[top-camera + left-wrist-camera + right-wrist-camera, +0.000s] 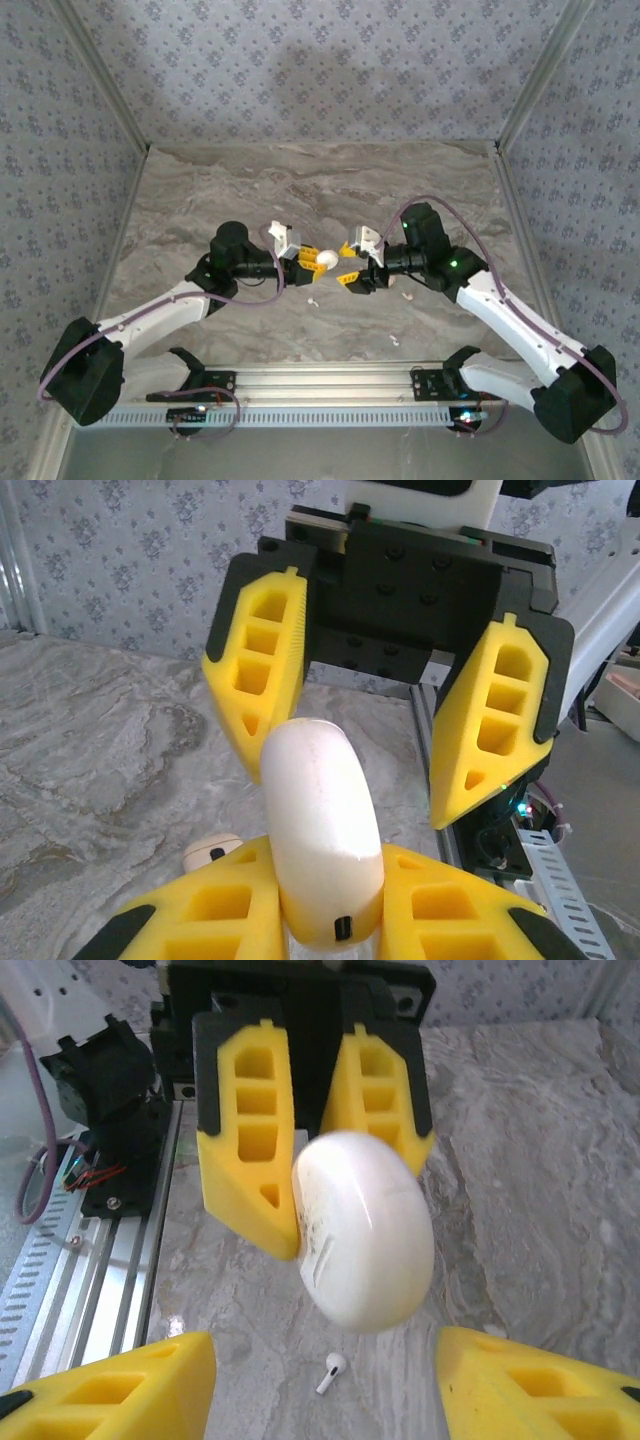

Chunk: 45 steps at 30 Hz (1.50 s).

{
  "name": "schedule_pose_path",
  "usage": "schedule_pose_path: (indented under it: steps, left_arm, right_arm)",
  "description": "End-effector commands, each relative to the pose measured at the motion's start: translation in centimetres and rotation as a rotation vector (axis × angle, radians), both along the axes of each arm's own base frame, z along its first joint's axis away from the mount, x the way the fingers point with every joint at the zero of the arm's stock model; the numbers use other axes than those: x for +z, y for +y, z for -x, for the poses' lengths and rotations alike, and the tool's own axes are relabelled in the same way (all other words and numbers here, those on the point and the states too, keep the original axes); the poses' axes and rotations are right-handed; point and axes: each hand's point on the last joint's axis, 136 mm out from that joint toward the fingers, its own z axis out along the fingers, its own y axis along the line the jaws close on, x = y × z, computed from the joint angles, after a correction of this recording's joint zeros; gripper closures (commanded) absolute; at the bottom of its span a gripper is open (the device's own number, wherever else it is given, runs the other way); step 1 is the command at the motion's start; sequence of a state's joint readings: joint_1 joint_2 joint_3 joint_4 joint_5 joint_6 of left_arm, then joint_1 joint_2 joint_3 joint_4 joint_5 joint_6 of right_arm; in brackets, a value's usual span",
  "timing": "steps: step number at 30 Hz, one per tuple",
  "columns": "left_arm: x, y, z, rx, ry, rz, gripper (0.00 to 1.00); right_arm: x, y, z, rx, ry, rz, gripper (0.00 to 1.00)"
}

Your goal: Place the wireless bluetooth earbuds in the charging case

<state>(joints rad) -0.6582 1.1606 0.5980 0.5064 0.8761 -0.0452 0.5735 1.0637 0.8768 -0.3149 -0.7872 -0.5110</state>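
The charging case has its port side facing up in my left gripper, so my right gripper needs to take the case's loose end (304, 742) while my left gripper takes hold again below the case's lid.
The charging case (322, 830) is a smooth white rounded shell. It is held up off the table with my left gripper (325, 885) shut on its lower end. From above, the case (327, 259) hangs between my left gripper (305, 262) and my right gripper (349, 270), which face each other. My right gripper (325, 1345) is open. Its yellow fingers (258, 675) flank the case's (365, 1230) free end with gaps on both sides. One earbud (333, 1371) lies on the table below the case. Another charging case (208, 852) shows beside my left finger.
The marble tabletop (300, 190) is bare toward the back. Two small white earbuds (313, 300) (393, 340) lie on the table in front of the grippers. The other charging case (406, 293) sits under the right arm. An aluminium rail (320, 380) runs along the near edge.
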Motion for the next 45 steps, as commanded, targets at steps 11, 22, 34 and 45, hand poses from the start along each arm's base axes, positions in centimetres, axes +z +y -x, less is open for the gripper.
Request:
schedule_pose_path:
  steps: [11, 22, 34, 45]
  left_arm:
    - [3.0, -0.5, 1.1, -0.077, -0.068, 0.037, 0.78]
    - [3.4, -0.7, 1.4, -0.092, -0.068, 0.039, 0.78]
    - [2.7, -0.5, 1.0, -0.051, -0.072, -0.035, 0.47]
    - [-0.3, -0.3, 2.8, -0.077, -0.188, -0.285, 0.39]
  right_arm:
    - [3.6, 0.7, 1.5, 0.163, -0.048, -0.11, 0.55]
    - [3.9, 0.8, 1.9, 0.189, -0.028, -0.125, 0.66]
    - [2.3, -0.7, 1.3, 0.088, -0.06, 0.01, 0.77]
    - [-2.7, -3.4, 1.9, 0.007, -0.168, 0.426, 0.77]
